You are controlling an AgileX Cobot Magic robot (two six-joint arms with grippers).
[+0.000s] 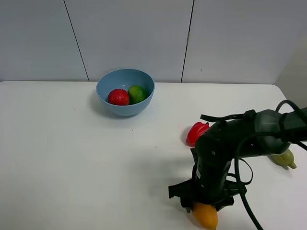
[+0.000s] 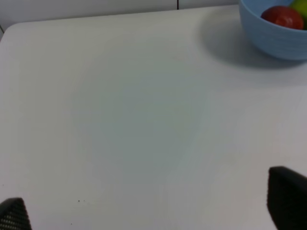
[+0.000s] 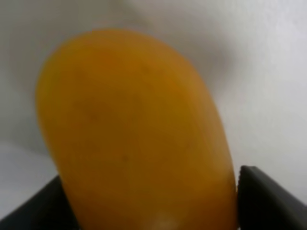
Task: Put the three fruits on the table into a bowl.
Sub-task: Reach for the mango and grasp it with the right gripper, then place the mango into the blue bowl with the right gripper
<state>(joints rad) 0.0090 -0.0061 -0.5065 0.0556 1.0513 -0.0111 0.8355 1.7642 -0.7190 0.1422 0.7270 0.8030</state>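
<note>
The robot's right gripper should release the mango in the light-blue bowl point(image 1: 135, 98), in front of the green lime.
The light-blue bowl point(image 1: 103, 93) stands at the back of the white table point(image 1: 72, 158). The red tomato-like fruit point(image 1: 118, 97) and the green lime point(image 1: 137, 93) lie in it. The orange-yellow mango point(image 1: 206, 218) is at the table's front edge, under my right gripper point(image 1: 204, 207). In the right wrist view the mango point(image 3: 134, 134) fills the gap between the two fingers point(image 3: 268, 201), which touch it on both sides. My left gripper point(image 2: 153, 211) is open and empty over bare table, with the bowl point(image 2: 273, 38) and the tomato point(image 2: 283, 17) far from it. The left arm is out of the exterior view.
A ribbed red bell pepper point(image 1: 195, 132) lies just behind my right arm. A corn cob with green husk point(image 1: 285, 158) lies at the far right, partly hidden by the arm. Cables hang from the right arm. A grey panelled wall stands behind the table.
</note>
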